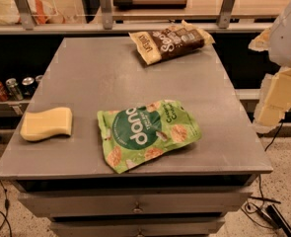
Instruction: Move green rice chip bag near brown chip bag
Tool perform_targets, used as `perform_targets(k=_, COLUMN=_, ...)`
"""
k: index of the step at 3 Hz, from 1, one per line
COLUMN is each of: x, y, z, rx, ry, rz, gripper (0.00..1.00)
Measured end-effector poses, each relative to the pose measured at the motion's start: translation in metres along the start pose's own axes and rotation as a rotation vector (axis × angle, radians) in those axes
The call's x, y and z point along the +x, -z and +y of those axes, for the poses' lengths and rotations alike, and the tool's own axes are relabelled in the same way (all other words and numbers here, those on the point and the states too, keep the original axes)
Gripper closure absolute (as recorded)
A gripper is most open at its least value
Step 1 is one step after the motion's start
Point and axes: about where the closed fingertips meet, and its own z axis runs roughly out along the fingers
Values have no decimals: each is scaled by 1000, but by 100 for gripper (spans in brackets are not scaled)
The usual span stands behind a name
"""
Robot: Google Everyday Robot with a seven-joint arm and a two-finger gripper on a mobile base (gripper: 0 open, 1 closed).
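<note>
The robot's gripper needs to next go to the green rice chip bag's middle (163, 131), beside its round label, and close there.
The green rice chip bag (147, 134) lies flat near the front edge of the grey table (100, 73), a little right of the middle. The brown chip bag (168, 42) lies at the table's back edge, right of centre, with its cream ends showing. The two bags are far apart. My gripper (273, 110) hangs at the right edge of the view, beyond the table's right side and level with the green bag. It touches neither bag and holds nothing that I can see.
A yellow sponge (46, 124) lies at the table's front left. Several drink cans (12, 87) stand on a lower shelf at the left. A counter with metal brackets (105, 4) runs behind the table. Cables lie on the floor at the right (271, 214).
</note>
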Motion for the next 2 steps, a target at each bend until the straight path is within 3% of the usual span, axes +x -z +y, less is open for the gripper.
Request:
perform_targets(k=1, x=0, y=0, z=0, rx=0, ry=0, rz=0, gripper=0)
perform_targets(k=2, x=-12, y=-6, z=0, rx=-20, ry=23, rz=-53, gripper=0)
